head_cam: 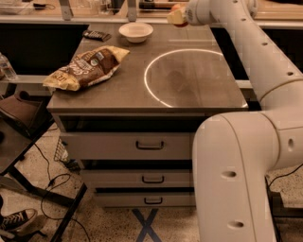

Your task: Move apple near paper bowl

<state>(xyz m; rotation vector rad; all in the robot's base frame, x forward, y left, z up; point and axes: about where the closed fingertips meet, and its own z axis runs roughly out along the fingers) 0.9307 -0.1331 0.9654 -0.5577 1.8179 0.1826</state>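
Note:
The apple is to go at the back of the grey top point(164, 34), close beside the paper bowl, on its right. Next, my gripper should lower it and let go of it there.
The paper bowl point(136, 31) is white and shallow and stands at the back of the grey cabinet top point(189, 90), left of centre. My gripper point(177, 15) hangs at the back edge of the top, to the right of the bowl and a little above the surface. It is shut on the orange-red apple point(177, 7). Only a small part of the apple shows above the pale fingers point(174, 19). The apple is raised and apart from the bowl.
A brown and yellow chip bag point(87, 66) lies on the left of the top. A small dark object point(96, 35) lies at the back left near the bowl. A bright ring of light point(156, 59) marks the surface. My arm's white base point(232, 179) stands in front of the drawers on the right.

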